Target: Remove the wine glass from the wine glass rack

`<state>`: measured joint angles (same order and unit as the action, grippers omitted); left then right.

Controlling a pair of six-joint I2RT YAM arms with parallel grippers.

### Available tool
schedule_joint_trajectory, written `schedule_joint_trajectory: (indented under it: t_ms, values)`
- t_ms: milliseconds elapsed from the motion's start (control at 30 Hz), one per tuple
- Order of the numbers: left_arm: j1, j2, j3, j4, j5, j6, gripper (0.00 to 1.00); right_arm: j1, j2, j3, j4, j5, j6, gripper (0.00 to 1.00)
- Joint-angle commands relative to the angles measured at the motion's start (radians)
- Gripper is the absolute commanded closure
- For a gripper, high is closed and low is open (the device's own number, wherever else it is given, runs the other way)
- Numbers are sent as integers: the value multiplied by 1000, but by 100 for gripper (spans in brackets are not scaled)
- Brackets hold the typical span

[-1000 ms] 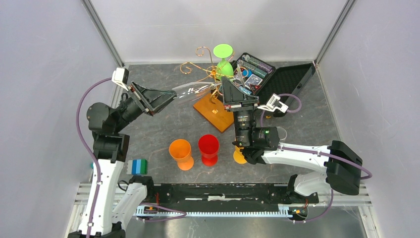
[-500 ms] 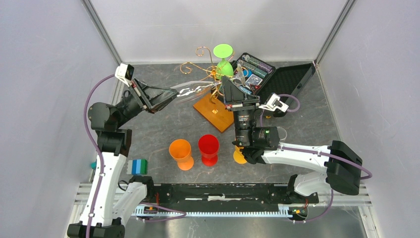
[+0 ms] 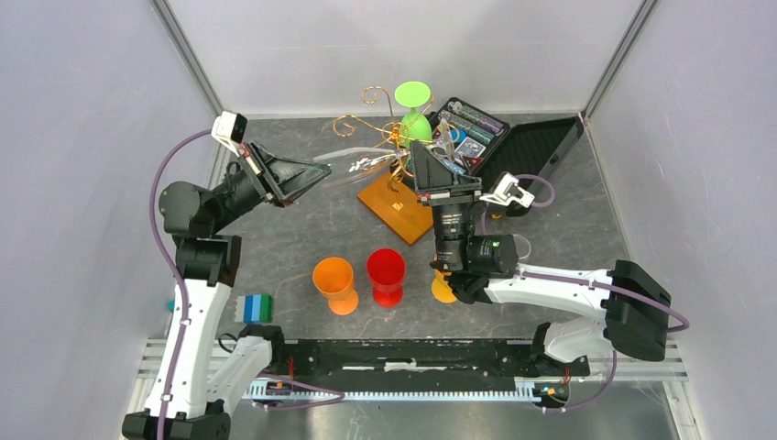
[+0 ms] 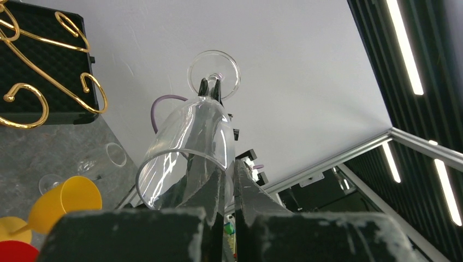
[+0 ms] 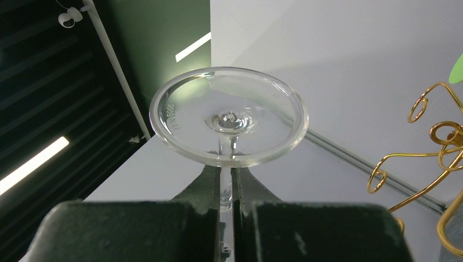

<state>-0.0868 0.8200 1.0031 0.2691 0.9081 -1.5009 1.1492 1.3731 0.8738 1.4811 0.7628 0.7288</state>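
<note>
The robot's left gripper should set the clear wine glass free on the grey table (image 3: 323,260) just behind the orange cup.
A clear wine glass (image 3: 362,160) lies almost level in the air just left of the gold wire wine glass rack (image 3: 371,124), which stands on its wooden base (image 3: 396,203). My left gripper (image 3: 322,172) is shut on the bowl's rim wall; the left wrist view shows the bowl (image 4: 191,131) pinched in that gripper (image 4: 232,164). My right gripper (image 3: 414,148) is shut on the stem, just under the foot (image 5: 229,117), as the right wrist view shows (image 5: 227,172). A green wine glass (image 3: 414,115) hangs upside down on the rack.
An open black case (image 3: 486,137) with coloured contents lies behind right of the rack. An orange cup (image 3: 334,280), a red cup (image 3: 386,270) and a yellow cup (image 3: 443,289) stand in front. Blue-green blocks (image 3: 257,307) sit by the left arm's base.
My left gripper has lifted and swung slightly back, tilting the bowel end of the clear glass upward and toward the rack. The right arm has not moved.
</note>
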Motion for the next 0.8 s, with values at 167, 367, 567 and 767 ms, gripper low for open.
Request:
schedule_joint_trajectory:
  t_ms: [167,367,567,767]
  values:
    - [-8,7,104,-8,-35,154,98,1,-29,-11,349,-52,-63,63]
    - [-8,8,193,-97,-91,259,98,0,-65,-45,346,-64,-78,47]
    - [-8,31,271,-164,-140,342,98,1,-93,-82,319,-73,-47,30]
    - [-8,47,381,-398,-243,559,98,0,-130,-124,234,-123,22,24]
